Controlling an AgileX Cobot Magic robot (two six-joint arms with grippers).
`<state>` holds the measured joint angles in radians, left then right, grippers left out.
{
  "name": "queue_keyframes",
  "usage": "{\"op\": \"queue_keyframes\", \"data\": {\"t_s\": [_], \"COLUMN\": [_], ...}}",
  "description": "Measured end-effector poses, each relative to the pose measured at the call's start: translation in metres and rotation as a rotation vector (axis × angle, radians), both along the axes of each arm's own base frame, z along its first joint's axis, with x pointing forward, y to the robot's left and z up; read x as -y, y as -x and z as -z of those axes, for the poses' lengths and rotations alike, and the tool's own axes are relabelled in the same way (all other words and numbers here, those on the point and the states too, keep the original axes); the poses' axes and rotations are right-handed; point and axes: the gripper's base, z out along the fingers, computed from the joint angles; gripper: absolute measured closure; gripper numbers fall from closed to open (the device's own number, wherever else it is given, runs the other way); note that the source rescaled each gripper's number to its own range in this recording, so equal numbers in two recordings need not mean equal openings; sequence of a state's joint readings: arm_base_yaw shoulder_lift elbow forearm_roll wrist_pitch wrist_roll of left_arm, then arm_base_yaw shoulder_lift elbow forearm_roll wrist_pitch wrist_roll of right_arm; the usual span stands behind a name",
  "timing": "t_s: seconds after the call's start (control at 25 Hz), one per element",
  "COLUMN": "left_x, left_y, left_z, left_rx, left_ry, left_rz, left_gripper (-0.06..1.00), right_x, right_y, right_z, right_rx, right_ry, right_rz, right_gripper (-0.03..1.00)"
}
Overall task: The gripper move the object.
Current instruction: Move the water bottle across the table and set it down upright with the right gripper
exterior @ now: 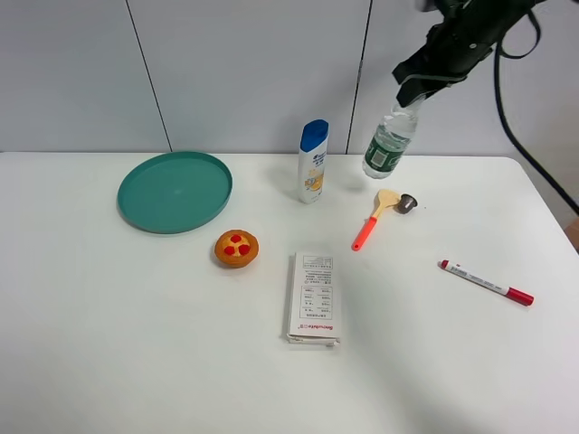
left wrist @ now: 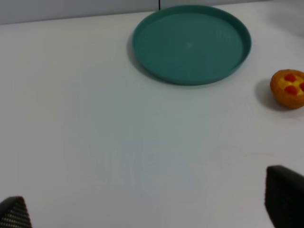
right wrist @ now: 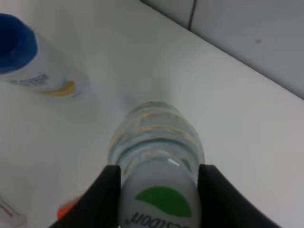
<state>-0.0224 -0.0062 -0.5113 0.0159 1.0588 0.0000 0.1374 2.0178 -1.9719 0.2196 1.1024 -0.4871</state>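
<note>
The clear water bottle, now tilted at the table's back, will be put down between the white shampoo bottle and the small spatula (exterior: pixel 355 193) by my right gripper.
The clear water bottle (exterior: pixel 391 140) with a green label hangs tilted at the back of the table, right of the white shampoo bottle (exterior: pixel 313 162). My right gripper (exterior: pixel 414 88) is shut on its cap end from above. In the right wrist view the black fingers (right wrist: pixel 102 197) clamp the bottle (right wrist: pixel 156 156) on both sides, with the shampoo bottle (right wrist: pixel 35 66) beyond. My left gripper (left wrist: pixel 147 213) is open and empty, its fingertips (left wrist: pixel 284 194) at the frame's lower corners above bare table, short of the green plate (left wrist: pixel 190 42). The left arm does not show in the exterior view.
A green plate (exterior: pixel 175 191) lies at the back left, with an orange tart (exterior: pixel 236 248) beside it. A white box (exterior: pixel 313 297) lies mid-table. A small spatula with an orange handle (exterior: pixel 374 217), a small metal cup (exterior: pixel 406 203) and a red marker (exterior: pixel 486 282) lie on the right.
</note>
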Motion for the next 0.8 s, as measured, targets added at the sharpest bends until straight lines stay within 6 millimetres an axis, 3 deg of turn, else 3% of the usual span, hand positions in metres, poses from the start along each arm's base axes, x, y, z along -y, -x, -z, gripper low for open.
{"op": "queue_keyframes", "data": {"t_s": [0.16, 0.28, 0.8], "left_x": [0.0, 0.0, 0.0], "left_y": [0.0, 0.0, 0.0], "left_z": [0.0, 0.0, 0.0], "left_rx": [0.0, 0.0, 0.0], "left_ry": [0.0, 0.0, 0.0], "left_rz": [0.0, 0.0, 0.0], "left_gripper": [-0.06, -0.06, -0.06], "right_x": [-0.03, -0.041, -0.038], "right_y": [-0.01, -0.013, -0.014], "right_z": [0.016, 0.028, 0.035], "right_rx": [-0.004, -0.02, -0.042], "right_ry": [0.017, 0.043, 0.127], "right_rz": [-0.043, -0.057, -0.045], "right_gripper": [0.97, 0.97, 0.97]}}
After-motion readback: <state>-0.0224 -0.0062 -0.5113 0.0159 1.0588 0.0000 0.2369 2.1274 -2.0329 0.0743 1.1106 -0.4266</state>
